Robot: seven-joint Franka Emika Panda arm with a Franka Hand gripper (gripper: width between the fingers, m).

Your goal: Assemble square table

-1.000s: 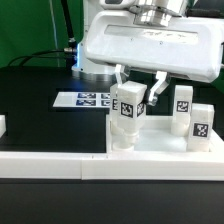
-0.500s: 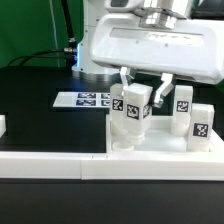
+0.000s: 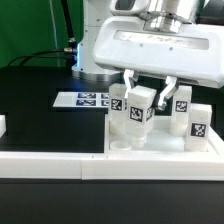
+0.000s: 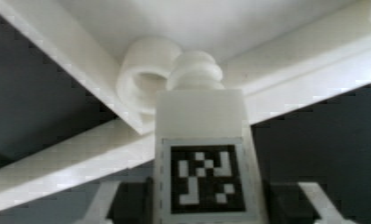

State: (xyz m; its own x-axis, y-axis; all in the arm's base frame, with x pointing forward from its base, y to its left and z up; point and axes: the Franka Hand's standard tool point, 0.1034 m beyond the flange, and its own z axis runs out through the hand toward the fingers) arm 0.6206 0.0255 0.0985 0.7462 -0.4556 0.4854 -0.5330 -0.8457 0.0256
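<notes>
The empty round corner socket (image 3: 119,146) (image 4: 148,82) is near the tabletop's front rim. Next, my gripper lets go of the white tagged leg upright in it.
The white square tabletop (image 3: 165,150) lies tray-like on the table at the exterior view's right. My gripper (image 3: 147,98) is shut on a short white tagged leg (image 3: 140,106) and holds it upright above the tabletop's near-left part. A round corner socket (image 3: 122,148) shows low in front of it. Three more legs stand on the tabletop: one (image 3: 117,101) just behind the held leg and two (image 3: 183,101) (image 3: 200,122) at the right. In the wrist view the held leg (image 4: 203,150) fills the middle between my fingers (image 4: 136,206), above a socket (image 4: 159,68) by the tabletop's rim (image 4: 75,55).
The marker board (image 3: 83,100) lies flat on the black table, left of the tabletop. A long low white wall strip (image 3: 50,163) runs along the front edge. A small white piece (image 3: 2,126) sits at the far left. The robot's white base (image 3: 83,61) looms behind.
My gripper has moved to the exterior view's right with the leg, uncovering the leg standing behind it. The other legs and the tabletop have not moved.
</notes>
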